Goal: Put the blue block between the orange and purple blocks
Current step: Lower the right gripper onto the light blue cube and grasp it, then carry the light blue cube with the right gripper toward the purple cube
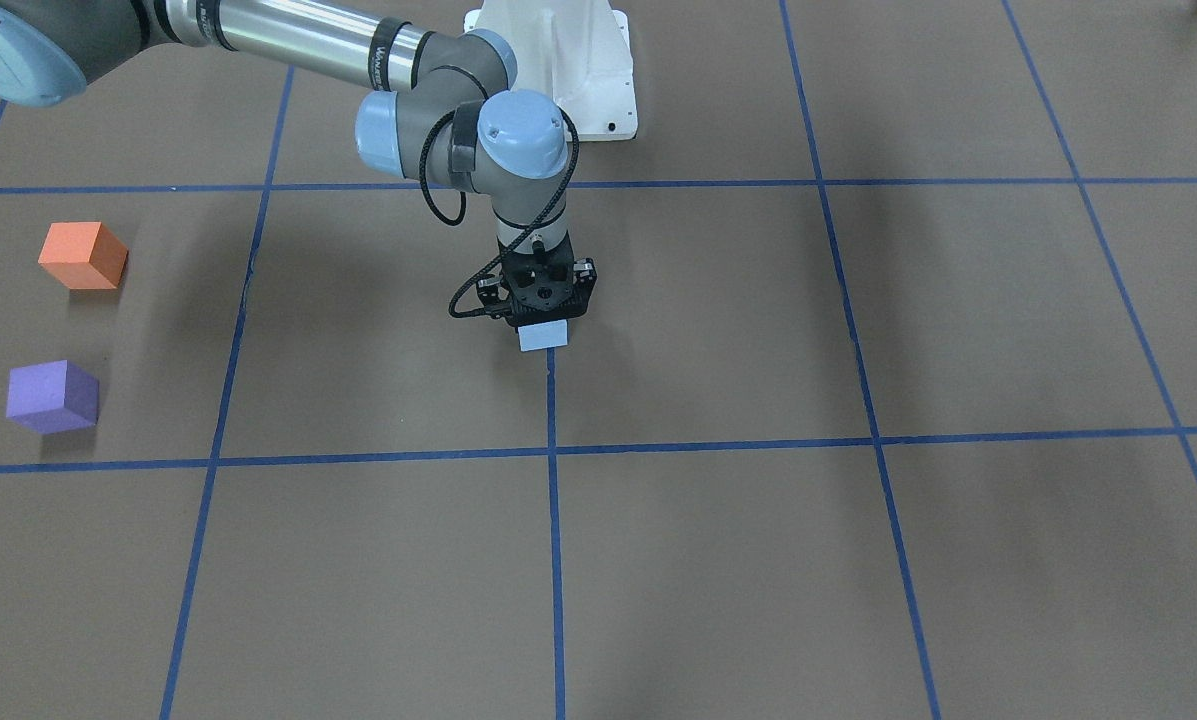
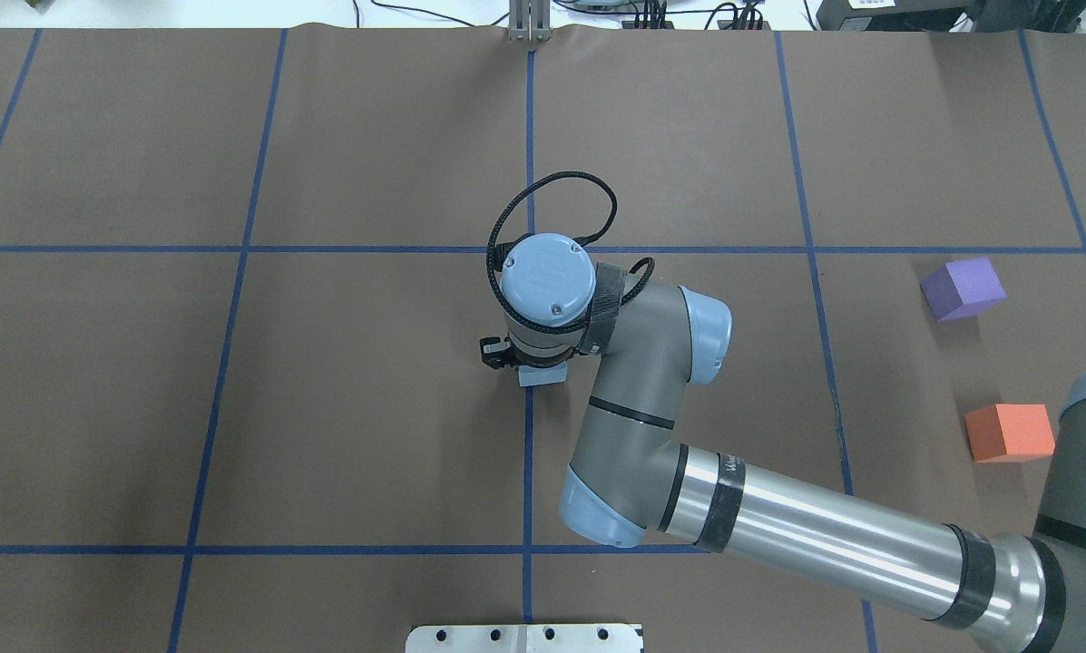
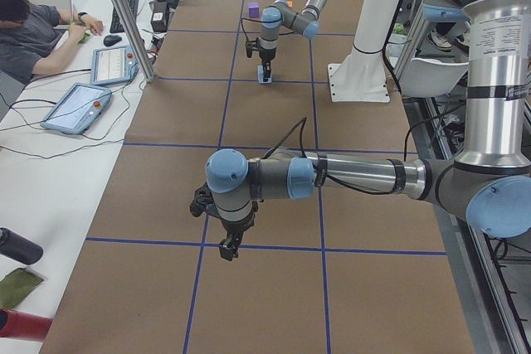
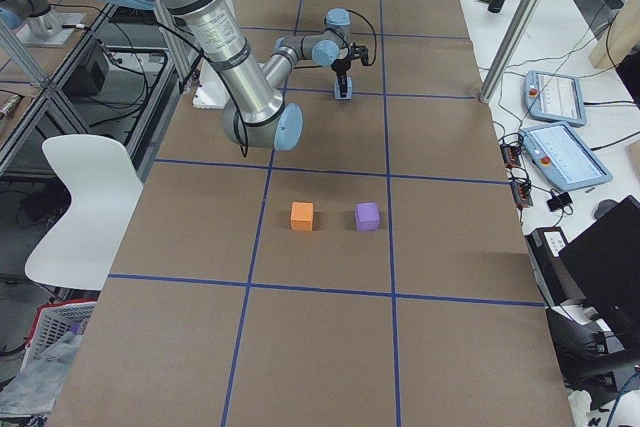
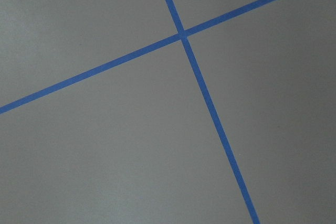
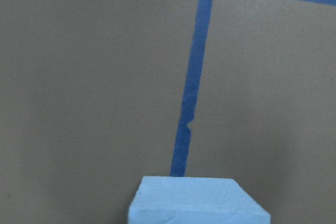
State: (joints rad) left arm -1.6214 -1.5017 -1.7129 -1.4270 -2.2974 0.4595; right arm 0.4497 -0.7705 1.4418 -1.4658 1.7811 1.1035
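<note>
My right gripper is to set the blue block down on the bare table midway (image 1: 72, 329) between the orange and purple blocks.
The light blue block (image 1: 543, 336) is at the table's middle on a blue tape line, directly under my right gripper (image 1: 543, 318), which points straight down and looks shut on it. The block fills the bottom edge of the right wrist view (image 6: 197, 200), and the fingers are hidden there. The orange block (image 2: 1010, 433) and the purple block (image 2: 963, 288) stand apart from each other far to my right, with a gap between them. My left gripper (image 3: 226, 248) hangs above the table at my left and shows only in the exterior left view, so I cannot tell its state.
The brown table (image 2: 370, 408) is marked with a grid of blue tape lines. The white robot base (image 1: 578, 70) is at the table's edge. An operator (image 3: 33, 31) sits at a side desk with tablets, off the table.
</note>
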